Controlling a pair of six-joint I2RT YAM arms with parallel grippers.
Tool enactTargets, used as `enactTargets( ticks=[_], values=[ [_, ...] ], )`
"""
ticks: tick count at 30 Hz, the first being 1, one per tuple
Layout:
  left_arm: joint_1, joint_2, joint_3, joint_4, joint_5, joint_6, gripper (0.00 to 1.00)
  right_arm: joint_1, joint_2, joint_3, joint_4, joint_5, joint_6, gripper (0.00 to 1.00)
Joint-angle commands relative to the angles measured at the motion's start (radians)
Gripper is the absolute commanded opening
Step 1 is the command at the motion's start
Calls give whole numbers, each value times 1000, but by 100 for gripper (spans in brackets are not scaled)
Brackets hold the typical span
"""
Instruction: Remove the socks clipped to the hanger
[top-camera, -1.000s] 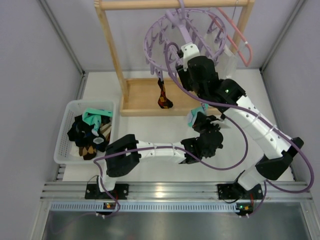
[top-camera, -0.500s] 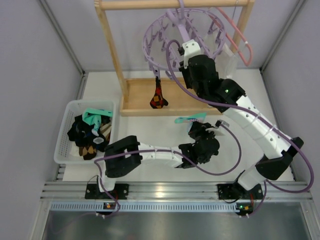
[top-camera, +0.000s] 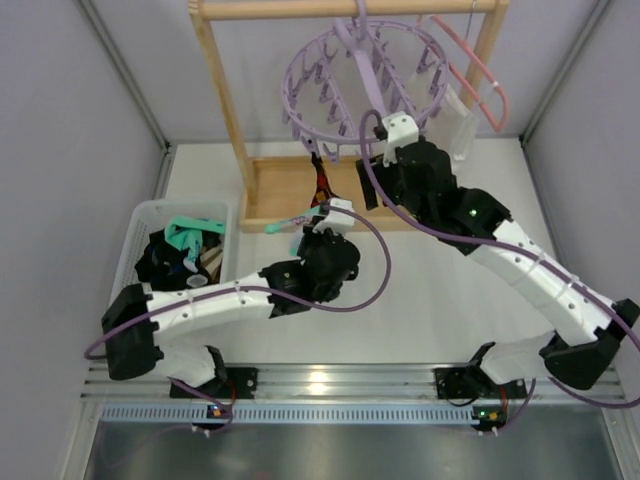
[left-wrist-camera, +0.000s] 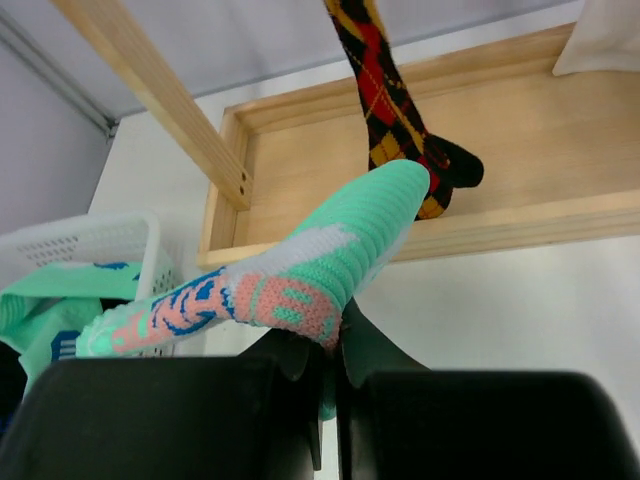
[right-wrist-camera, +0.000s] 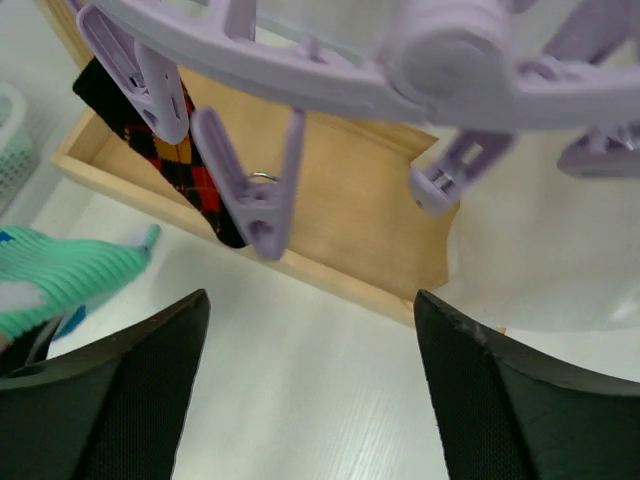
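Observation:
I should let my left gripper release its teal-green sock, now carried above the table, on top of the other teal-green sock in the white basket (top-camera: 187, 236) (left-wrist-camera: 45, 308).
The lavender ring hanger (top-camera: 365, 85) hangs from the wooden rack's top bar; it also fills the top of the right wrist view (right-wrist-camera: 400, 70). One red-orange argyle sock (top-camera: 322, 185) dangles from a clip (right-wrist-camera: 150, 85) at its front; it also shows in the left wrist view (left-wrist-camera: 395, 110). My left gripper (top-camera: 318, 222) is shut on a teal-green sock (left-wrist-camera: 300, 275) with white, blue and pink marks, carried above the table; its tip pokes out left (top-camera: 285, 225). My right gripper (right-wrist-camera: 310, 330) is open and empty just below the ring.
A white basket (top-camera: 130, 262) at the left holds several removed socks (top-camera: 175, 258). The wooden rack frame (top-camera: 225, 100) and its tray base (top-camera: 275, 195) stand behind. A pink coat hanger (top-camera: 480, 85) and a translucent bag (top-camera: 460, 125) hang at the right.
My left arm has swung left with the teal sock, from the table's middle right toward the basket. My right gripper shifted slightly right under the ring. The argyle sock swings.

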Motion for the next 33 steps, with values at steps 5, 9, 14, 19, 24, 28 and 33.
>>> enactTargets(
  ticks=[5, 9, 14, 19, 24, 28, 33],
  values=[
    [147, -220, -38, -427, 54, -334, 0, -4, -264, -162, 126, 25, 91, 99],
    [307, -332, 0, -505, 116, -326, 0, -29, -373, -235, 135, 41, 103, 99],
    [529, -350, 129, -571, 256, -346, 0, -44, -415, -291, 137, 50, 108, 99],
    [833, -274, 282, -591, 487, -291, 0, -58, -427, -318, 142, 30, 114, 100],
    [1110, -225, 400, -610, 601, -250, 0, -61, -450, -350, 146, 18, 111, 100],
    [1184, -192, 400, -605, 668, -254, 4, -72, -469, -373, 160, 7, 106, 100],
    [1308, -86, 283, -597, 898, -345, 1, -83, -487, -413, 198, -34, 114, 99]
  ],
)
